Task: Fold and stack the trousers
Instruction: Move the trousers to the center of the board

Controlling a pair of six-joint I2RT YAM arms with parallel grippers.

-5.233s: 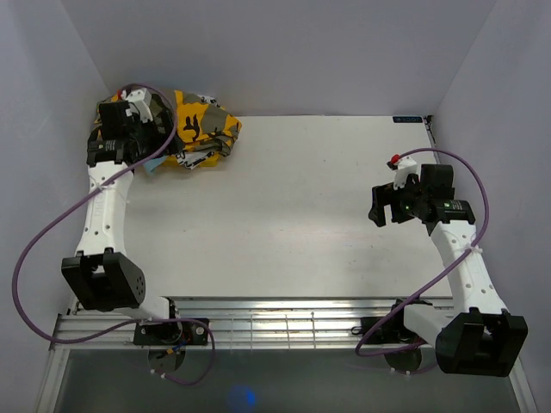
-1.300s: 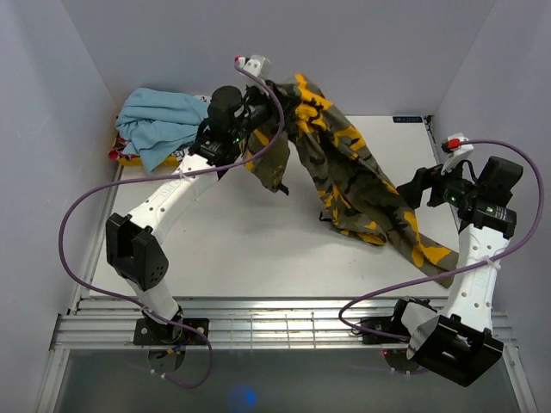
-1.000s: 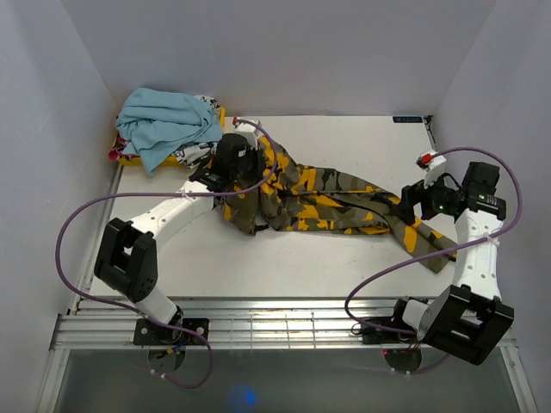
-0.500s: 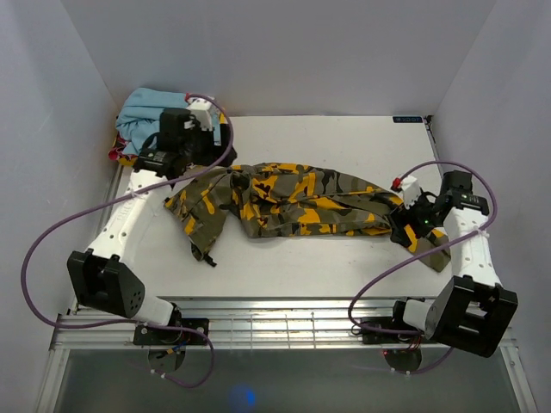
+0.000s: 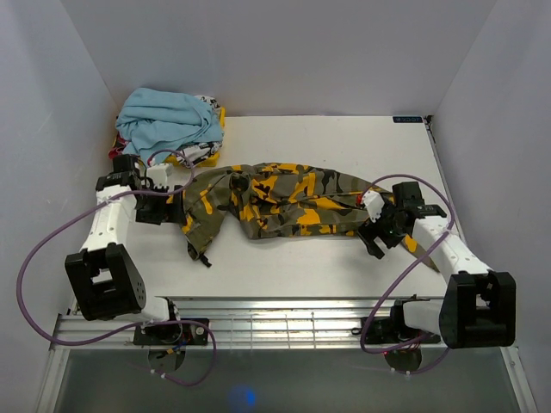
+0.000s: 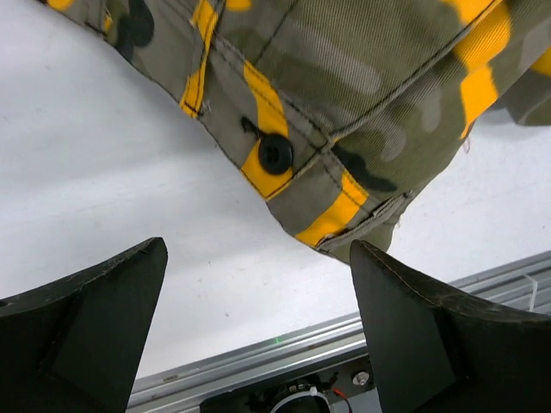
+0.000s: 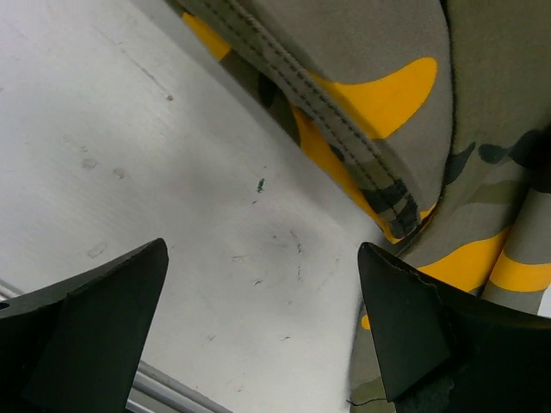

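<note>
The waist end of the trousers bends toward the rail and the legs lie bunched, so next my left gripper grabs the waistband corner (image 6: 331, 225) and pulls the trousers straight before folding.
The camouflage trousers (image 5: 284, 198) lie stretched left to right across the middle of the table, waist at the left and leg ends at the right. My left gripper (image 5: 170, 205) stands open just left of the waist and holds nothing. In the left wrist view the waistband with its black button (image 6: 275, 153) lies beyond the open left gripper (image 6: 258, 249), and bare table shows between the fingers. My right gripper (image 5: 375, 236) is open at the near edge of the leg ends. In the right wrist view a leg hem (image 7: 379, 77) lies ahead of the open right gripper (image 7: 263, 249).
A plain light blue garment (image 5: 168, 120) is heaped on black-and-white and red printed clothes in a yellow bin (image 5: 196, 155) at the back left corner. A metal rail (image 5: 284, 320) runs along the table's near edge. Walls close in the left, back and right.
The left gripper let go of the trousers, opened, and moved from the back-left pile to the waist's left side. The right gripper slid nearer and leftwards. The trousers now lie flat.
</note>
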